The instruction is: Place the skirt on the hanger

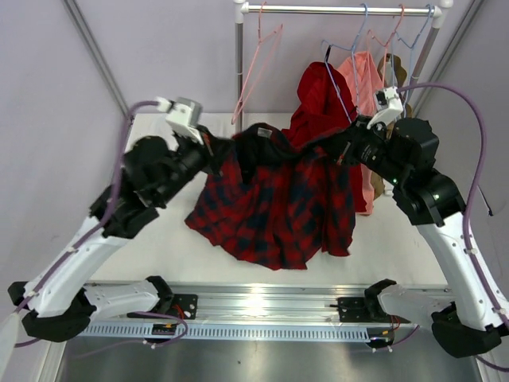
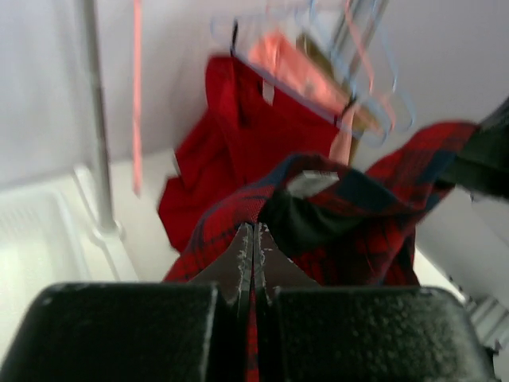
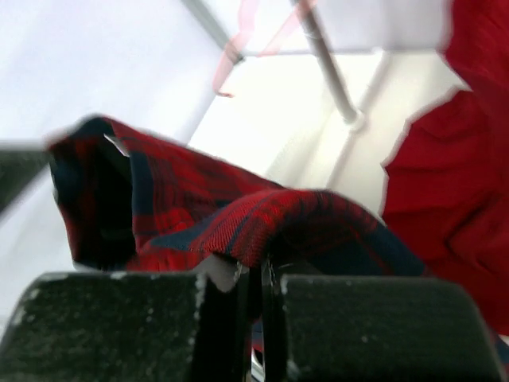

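The skirt's waist hangs open and sags beside my left gripper, so I will put the skirt down and grab the waist's outer corner [image 2: 216, 229] with my left gripper.
The red and navy plaid skirt [image 1: 278, 203] hangs stretched between my two grippers above the white table. My left gripper [image 1: 216, 151] is shut on its left waist edge, and the skirt shows in the left wrist view [image 2: 350, 207] with the gripper [image 2: 253, 231] pinching it. My right gripper [image 1: 343, 150] is shut on the right waist edge; the skirt [image 3: 238, 215] drapes over the gripper [image 3: 258, 267]. The pink wire hanger [image 1: 256, 68] hangs on the rail at the back, left of the skirt, apart from it. It shows blurred in the wrist views [image 2: 137, 95] [image 3: 238, 48].
A garment rail [image 1: 334, 9] on a metal post [image 1: 238, 64] stands at the back. A plain red garment [image 1: 322, 103] on a light blue hanger and a salmon-pink one [image 1: 364, 76] on a pink hanger hang at the right. The table's [image 1: 159, 239] front edge has a metal rail.
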You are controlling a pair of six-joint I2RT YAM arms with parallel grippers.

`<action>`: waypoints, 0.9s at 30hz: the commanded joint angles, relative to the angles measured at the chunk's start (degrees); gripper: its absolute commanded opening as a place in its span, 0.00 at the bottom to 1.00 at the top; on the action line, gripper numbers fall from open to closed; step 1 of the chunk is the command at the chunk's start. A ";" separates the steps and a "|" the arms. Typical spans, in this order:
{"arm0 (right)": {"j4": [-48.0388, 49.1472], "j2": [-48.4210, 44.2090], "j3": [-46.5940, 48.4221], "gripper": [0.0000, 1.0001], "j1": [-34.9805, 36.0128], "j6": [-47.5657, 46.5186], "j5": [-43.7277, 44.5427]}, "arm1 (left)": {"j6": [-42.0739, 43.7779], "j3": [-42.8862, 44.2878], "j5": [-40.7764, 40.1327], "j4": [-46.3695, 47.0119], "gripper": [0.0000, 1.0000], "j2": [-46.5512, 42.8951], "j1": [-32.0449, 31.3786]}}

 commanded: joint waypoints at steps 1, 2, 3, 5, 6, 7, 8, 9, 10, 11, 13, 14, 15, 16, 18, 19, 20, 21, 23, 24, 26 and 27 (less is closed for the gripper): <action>3.11 -1.61 -4.54 0.00 -6.89 2.93 -11.38 | -8.54 -8.95 4.00 5.97 0.00 -1.18 1.50; 4.43 -1.88 -5.87 0.00 -8.91 3.64 -14.13 | -9.52 -10.81 7.05 7.19 0.00 -1.53 2.74; 5.58 -1.79 -7.19 0.00 -12.93 4.34 -16.59 | -12.49 -14.14 9.17 9.90 0.00 -1.89 4.23; 8.04 -0.83 -10.62 0.00 -16.91 6.45 -26.07 | -17.06 -19.69 18.70 12.38 0.00 -2.68 11.60; 9.70 -0.22 -11.85 0.00 -20.14 7.33 -29.50 | -21.09 -25.28 21.64 15.26 0.00 -3.55 16.15; 10.85 -0.38 -15.26 0.00 -21.13 8.12 -32.49 | -22.61 -27.07 23.76 16.42 0.00 -4.17 17.76; 11.91 -0.91 -17.12 0.00 -21.58 9.00 -35.74 | -23.50 -28.75 25.00 17.91 0.00 -4.87 18.73; 12.53 -2.57 -18.88 0.00 -21.58 9.09 -35.95 | -24.64 -32.59 24.57 18.27 0.00 -5.49 19.18; 13.23 -3.71 -21.07 0.00 -21.41 9.35 -36.39 | -25.17 -33.85 23.96 18.10 0.00 -6.19 19.27; 14.28 -4.86 -26.31 0.00 -21.32 10.05 -37.87 | -25.96 -34.90 23.69 18.36 0.00 -6.28 19.27; 16.13 -7.92 -32.05 0.00 -21.14 10.41 -38.93 | -28.51 -40.42 23.95 19.59 0.00 -6.28 19.36; 16.66 -8.99 -37.56 0.00 -21.14 10.59 -39.37 | -29.30 -43.24 24.13 21.16 0.00 -6.20 19.36; 16.84 -9.87 -40.14 0.00 -21.06 10.41 -40.25 | -30.52 -44.74 25.18 22.57 0.00 -6.20 19.36; 16.93 -11.27 -42.69 0.01 -20.97 10.41 -40.60 | -30.97 -47.54 25.71 23.89 0.00 -6.11 19.36; 17.45 -12.42 -49.52 0.02 -20.79 10.41 -41.74 | -32.11 -50.99 26.24 26.10 0.00 -4.97 19.36; 17.46 -13.12 -51.48 0.02 -20.01 10.15 -41.49 | -32.03 -51.87 26.24 26.62 0.00 -4.44 19.36; 16.93 -14.09 -53.07 0.03 -19.48 9.80 -40.70 | -32.03 -54.23 26.33 27.15 0.00 -3.13 19.36; 14.75 -14.45 -55.43 0.03 -19.04 8.93 -39.48 | -32.12 -54.95 26.24 27.94 0.00 -2.42 19.36; 12.54 -14.97 -56.94 0.03 -18.07 6.99 -35.17 | -32.38 -57.23 26.76 31.27 0.00 -0.84 19.27; 11.75 -14.98 -58.08 0.04 -17.98 6.64 -34.20 | -32.82 -57.50 26.94 31.81 0.01 0.82 19.27; 11.31 -14.89 -58.71 0.06 -17.98 6.28 -31.83 | -32.82 -58.03 26.86 32.60 0.06 2.15 19.10; 11.04 -14.63 -58.88 0.08 -17.89 5.93 -31.12 | -32.47 -58.12 26.51 32.78 0.07 3.02 18.83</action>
